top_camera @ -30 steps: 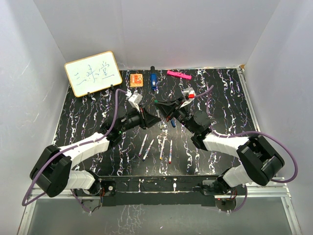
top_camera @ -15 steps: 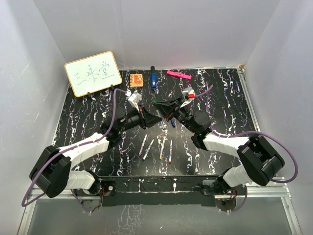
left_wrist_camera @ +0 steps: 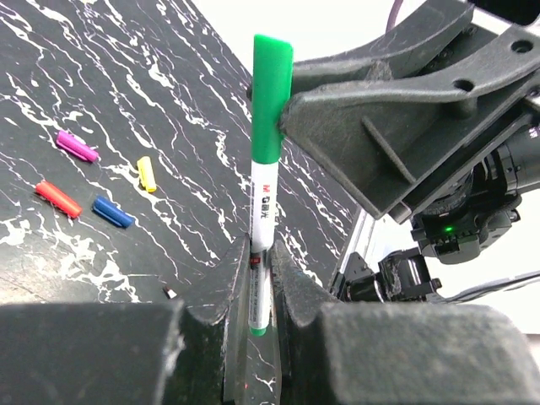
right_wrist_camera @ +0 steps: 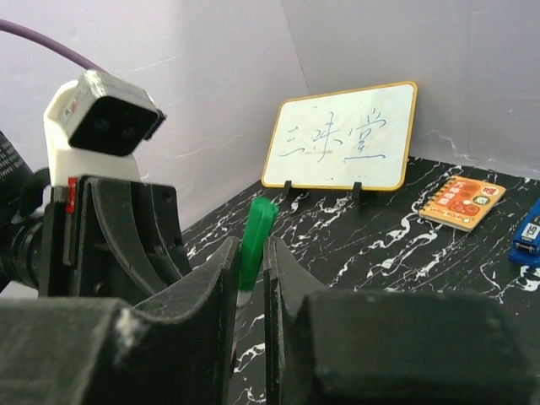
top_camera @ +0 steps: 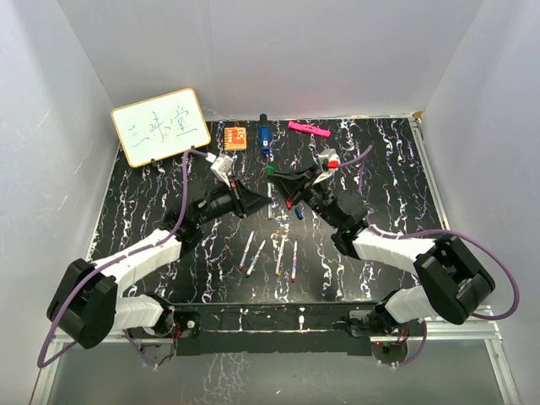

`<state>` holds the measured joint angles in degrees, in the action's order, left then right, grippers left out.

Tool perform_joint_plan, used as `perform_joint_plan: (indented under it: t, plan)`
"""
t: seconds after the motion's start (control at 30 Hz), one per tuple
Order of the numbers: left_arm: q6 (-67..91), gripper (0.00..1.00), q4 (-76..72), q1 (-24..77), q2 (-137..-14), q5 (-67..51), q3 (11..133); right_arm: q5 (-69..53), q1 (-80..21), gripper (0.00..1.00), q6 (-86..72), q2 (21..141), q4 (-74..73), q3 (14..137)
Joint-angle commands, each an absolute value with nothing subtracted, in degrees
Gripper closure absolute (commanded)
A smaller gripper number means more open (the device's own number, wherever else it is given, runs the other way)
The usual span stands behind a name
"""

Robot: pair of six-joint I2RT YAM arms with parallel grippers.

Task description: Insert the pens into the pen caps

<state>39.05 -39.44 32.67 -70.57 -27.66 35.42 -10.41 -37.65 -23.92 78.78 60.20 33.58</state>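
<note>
The green-capped pen, now held level above the table, will be put down by my left gripper on the table [top_camera: 250,192] between the orange notebook and the loose pens.
My left gripper [left_wrist_camera: 260,245] is shut on a white-barrelled pen [left_wrist_camera: 263,198] and holds it level above the table. A green cap [left_wrist_camera: 272,101] sits on the pen's end nearer the back edge. My right gripper [right_wrist_camera: 249,249] is shut on that green cap [right_wrist_camera: 256,240]. In the top view the two grippers meet mid-table, left [top_camera: 253,200] and right [top_camera: 283,182], with the pen [top_camera: 269,192] between them. Purple [left_wrist_camera: 76,145], yellow [left_wrist_camera: 147,173], red [left_wrist_camera: 57,198] and blue [left_wrist_camera: 112,212] caps lie loose on the table. Several more pens [top_camera: 279,257] lie side by side nearer the front.
A whiteboard [top_camera: 160,126] stands at the back left. An orange square notebook [top_camera: 235,137], a blue-and-black object [top_camera: 264,137] and a flat pink bar [top_camera: 309,129] lie along the back edge. White walls close in the table on three sides.
Both grippers have risen slightly. The left one has drawn a little to the left, so the capped pen now shows level between them.
</note>
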Motion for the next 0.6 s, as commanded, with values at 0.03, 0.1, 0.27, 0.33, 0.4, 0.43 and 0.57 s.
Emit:
perform_joint_plan:
  t: [0.03,0.1,0.27,0.33,0.4,0.43,0.57]
  plan:
    - [40.6,1.0,-55.2,29.2,-66.6,-23.4,38.2,-15.6,-38.5,1.0,-22.0,80.5,47.3,30.8]
    - [40.7,1.0,-55.2,28.9,-67.0,-23.7,38.4,-15.6,-38.6,1.0,-22.3,80.4,47.2,30.2]
    - [41.2,1.0,-55.2,28.7,-68.4,-24.6,38.4,-13.8,-38.7,1.0,-24.0,79.3,47.9,28.9]
    - [40.3,1.0,-53.6,28.7,-68.3,-24.4,38.2,-12.7,-38.7,1.0,-24.0,78.8,47.0,29.5]
    - [38.3,1.0,-50.2,28.7,-67.5,-23.7,38.1,-11.4,-38.7,1.0,-23.2,78.2,45.2,30.7]
    - [36.8,1.0,-48.3,28.7,-66.9,-22.8,38.1,-10.6,-38.7,1.0,-22.7,77.7,44.4,31.1]
    - [30.5,1.0,-40.3,28.7,-63.2,-19.1,37.9,-4.4,-38.7,0.95,-20.3,75.2,42.2,31.8]
